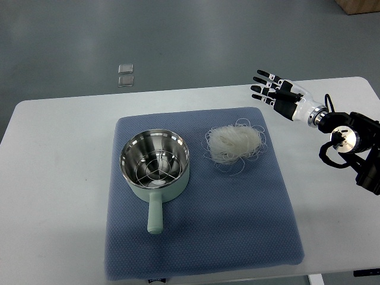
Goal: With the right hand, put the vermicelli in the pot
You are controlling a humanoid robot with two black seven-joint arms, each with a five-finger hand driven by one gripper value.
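Observation:
The thick middle [231, 141] of the white vermicelli, inside its loose outer pieces, is the next place my right gripper needs to go to and close on.
A white tangle of vermicelli [235, 143] lies on the blue mat [202, 237], right of centre. To its left stands a pale green pot [155, 167] with a steel inside and its handle pointing toward the near edge. My right hand [268, 89] hovers above the table's far right part, up and to the right of the vermicelli, apart from it. Its fingers are stretched out and spread, holding nothing. The left arm does not show.
The mat covers the middle of a white table [53, 178]. Two small clear squares [125, 75] lie on the grey floor beyond the table's far edge. A brown box corner [359, 6] shows at the top right.

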